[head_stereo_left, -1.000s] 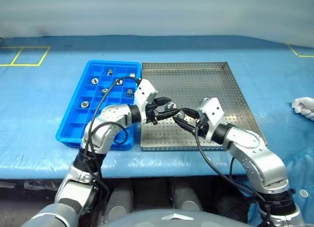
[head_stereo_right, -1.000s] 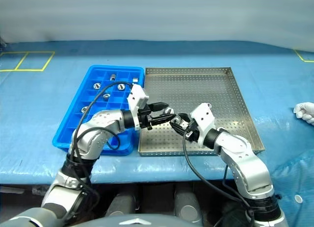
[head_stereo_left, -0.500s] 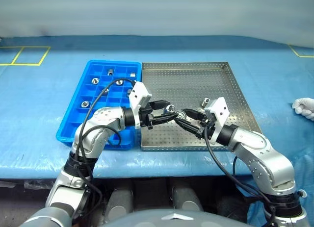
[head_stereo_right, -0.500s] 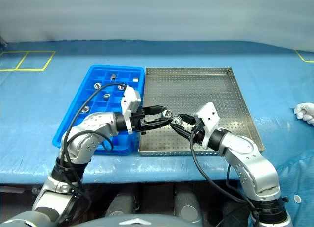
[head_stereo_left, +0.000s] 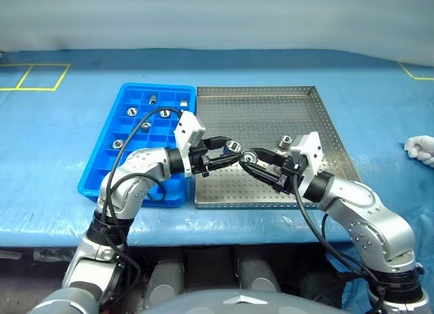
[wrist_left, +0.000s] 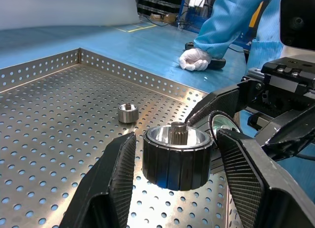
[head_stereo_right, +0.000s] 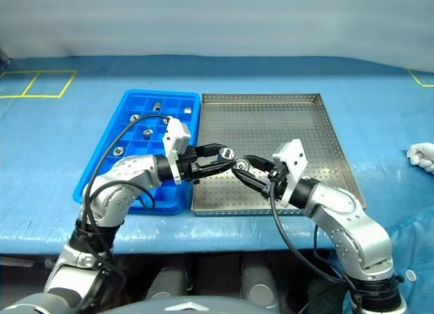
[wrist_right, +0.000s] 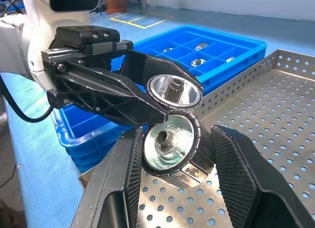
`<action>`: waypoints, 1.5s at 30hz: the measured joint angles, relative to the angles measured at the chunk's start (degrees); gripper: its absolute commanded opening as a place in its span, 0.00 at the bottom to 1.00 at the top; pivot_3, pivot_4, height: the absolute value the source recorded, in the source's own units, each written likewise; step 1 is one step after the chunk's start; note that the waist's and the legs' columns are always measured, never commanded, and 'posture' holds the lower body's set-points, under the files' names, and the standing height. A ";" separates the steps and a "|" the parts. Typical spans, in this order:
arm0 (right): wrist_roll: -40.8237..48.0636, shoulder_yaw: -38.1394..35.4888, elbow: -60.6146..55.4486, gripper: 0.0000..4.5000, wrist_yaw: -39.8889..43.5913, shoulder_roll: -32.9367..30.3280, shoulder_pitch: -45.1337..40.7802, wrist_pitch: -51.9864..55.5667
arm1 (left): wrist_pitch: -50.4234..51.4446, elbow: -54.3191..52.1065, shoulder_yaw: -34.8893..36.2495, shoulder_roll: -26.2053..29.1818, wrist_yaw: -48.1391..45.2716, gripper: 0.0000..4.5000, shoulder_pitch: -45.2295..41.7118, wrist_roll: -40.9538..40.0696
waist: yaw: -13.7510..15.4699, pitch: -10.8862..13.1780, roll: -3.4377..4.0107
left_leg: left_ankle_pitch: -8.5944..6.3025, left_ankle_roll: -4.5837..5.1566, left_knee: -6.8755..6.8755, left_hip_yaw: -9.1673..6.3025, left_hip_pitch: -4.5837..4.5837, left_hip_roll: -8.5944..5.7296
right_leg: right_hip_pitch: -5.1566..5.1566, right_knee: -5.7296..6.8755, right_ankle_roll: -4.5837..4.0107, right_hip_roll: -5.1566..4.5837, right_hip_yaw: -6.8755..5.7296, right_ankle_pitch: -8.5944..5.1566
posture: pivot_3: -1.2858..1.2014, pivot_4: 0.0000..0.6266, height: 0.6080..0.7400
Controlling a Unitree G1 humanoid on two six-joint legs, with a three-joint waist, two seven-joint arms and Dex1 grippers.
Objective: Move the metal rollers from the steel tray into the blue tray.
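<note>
The roller is slanted in my right gripper against the tip of my left gripper, so my right gripper will open and grip the roller upright around its ribbed side (wrist_right: pixel 198 170).
Above the left front part of the steel tray (head_stereo_left: pixel 319 110) my two grippers meet tip to tip. My left gripper (head_stereo_left: pixel 232 151) reaches in from the blue tray (head_stereo_left: pixel 102 173) side, shut on a metal roller (wrist_left: pixel 177 156) with a shiny face and dark ribbed side. My right gripper (head_stereo_left: pixel 251 161) is shut on a second roller (wrist_right: pixel 170 142), just below and beside the first. A third roller (head_stereo_left: pixel 286 140) lies loose on the perforated floor. Several rollers (head_stereo_left: pixel 152 98) sit in far compartments of the blue tray.
The trays sit side by side on a blue-covered table, the blue one on the left. A person's white-gloved hand (head_stereo_left: pixel 420 149) rests on the table at the far right, beyond the steel tray's rim. Yellow marks (head_stereo_left: pixel 41 76) lie on the table at the far left.
The right wrist has swung outward to the right and rolled, and the left wrist has drawn back slightly left. The fingertips and both rollers stay together over the same spot.
</note>
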 measured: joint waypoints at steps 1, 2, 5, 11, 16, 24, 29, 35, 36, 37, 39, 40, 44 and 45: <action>0.19 -0.64 -0.02 0.41 -0.26 0.05 -0.06 -0.13 | 0.17 0.07 -0.05 0.00 0.22 0.43 0.09 -0.17 | -0.01 0.00 0.00 | 0.00 0.00 0.00 0.00 0.00 0.00 | 0.00 0.00 0.00 0.00 0.00 0.00 | 0.49 0.24 1.00; 0.65 -1.22 -0.49 0.41 -0.20 0.03 -0.13 -0.41 | 0.30 0.29 -0.08 -0.05 0.78 0.39 0.34 -0.10 | -0.04 0.00 0.00 | 0.00 0.00 0.00 0.01 0.01 0.00 | 0.00 0.00 0.00 0.00 0.01 0.00 | 0.49 0.24 1.00; 1.50 -1.27 -1.41 0.41 0.00 0.03 -0.27 -0.54 | 0.42 1.12 -0.09 0.02 1.48 0.38 0.47 -0.11 | -0.02 0.01 -0.01 | 0.00 0.00 0.00 -0.01 0.01 0.02 | 0.00 0.00 0.00 0.02 -0.01 0.00 | 0.49 0.24 1.00; 1.55 -1.26 -1.40 0.41 -0.24 0.02 -0.33 -0.55 | 0.41 1.12 -0.13 0.30 2.59 0.38 0.48 0.20 | 0.01 0.01 -0.01 | 0.00 0.00 0.00 0.00 0.00 0.02 | -0.01 0.00 0.00 0.01 0.00 0.00 | 0.49 0.24 1.00; 1.17 -0.77 -1.31 0.41 -0.77 -0.33 -0.35 -0.55 | 0.41 1.12 0.12 0.03 3.56 0.38 0.58 0.14 | 0.01 0.01 -0.01 | 0.00 0.00 0.00 0.00 0.00 0.02 | -0.01 0.00 0.00 0.01 0.00 0.00 | 0.49 0.24 1.00; 0.07 0.59 1.64 0.45 -1.26 -0.39 -0.96 -0.68 | 0.59 1.09 0.75 -0.42 3.60 0.38 0.97 -1.43 | 0.02 0.01 -0.01 | 0.00 0.00 0.00 0.01 0.00 0.02 | -0.01 0.00 0.00 0.01 0.01 0.00 | 0.49 0.24 1.00; -1.34 1.09 1.88 0.76 -2.20 -0.39 -1.06 -1.01 | 0.58 1.07 0.79 -0.29 3.53 0.38 1.04 -1.47 | 0.11 0.01 -0.01 | 0.00 0.00 -0.01 0.00 -0.02 0.01 | -0.02 -0.02 -0.01 0.01 0.00 -0.01 | 0.49 0.24 1.00; -1.24 2.00 2.08 0.82 -1.90 -0.38 -1.05 -0.88 | 0.57 1.07 0.79 -0.32 3.52 0.38 1.04 -1.47 | 0.10 0.01 -0.01 | 0.00 0.00 -0.01 0.00 -0.01 0.02 | -0.01 -0.01 -0.01 0.02 0.00 -0.01 | 0.49 0.24 1.00; -1.04 2.19 2.08 0.82 -1.87 -0.37 -1.05 -0.83 | 0.57 1.07 0.79 -0.36 3.52 0.38 1.04 -1.47 | 0.10 0.01 -0.01 | 0.00 0.00 -0.01 0.00 -0.01 0.02 | -0.01 -0.02 -0.01 0.01 0.00 -0.01 | 0.49 0.24 1.00; -0.99 2.31 2.10 0.82 -1.87 -0.36 -1.06 -0.78 | 0.57 1.07 0.79 -0.40 3.52 0.38 1.05 -1.47 | 0.10 0.01 -0.01 | 0.00 0.00 -0.01 0.00 -0.01 0.02 | -0.01 -0.02 -0.01 0.01 0.00 -0.01 | 0.49 0.24 1.00; -0.99 2.81 2.47 0.82 -1.88 -0.19 -1.14 -0.78 | 0.56 1.07 0.79 -0.56 3.52 0.38 1.05 -1.46 | 0.10 0.01 -0.01 | 0.00 0.00 -0.01 0.00 -0.01 0.02 | -0.02 -0.02 -0.01 0.01 0.00 -0.01 | 0.49 0.24 1.00; -0.99 3.01 2.93 0.82 -1.90 -0.03 -1.20 -0.77 | 0.56 1.07 0.78 -0.61 3.52 0.38 1.05 -1.46 | 0.10 0.01 -0.01 | 0.00 0.00 -0.01 0.00 -0.01 0.02 | -0.02 -0.02 -0.01 0.01 0.00 -0.01 | 0.49 0.24 1.00; -1.00 3.06 4.15 0.68 -2.07 0.16 -1.89 -0.11 | 0.55 1.07 0.78 -0.62 3.50 0.38 1.05 -1.46 | 0.09 0.01 -0.01 | 0.00 0.00 -0.01 0.00 -0.01 0.02 | -0.01 -0.01 -0.01 0.01 0.00 -0.01 | 0.49 0.24 1.00; -1.00 3.05 4.28 0.61 -2.15 0.23 -2.12 -0.04 | 0.55 1.07 0.78 -0.62 3.49 0.38 1.05 -1.46 | 0.10 0.01 -0.01 | 0.00 0.00 -0.01 0.00 -0.01 0.02 | -0.02 -0.01 -0.01 0.01 0.00 -0.01 | 0.49 0.24 1.00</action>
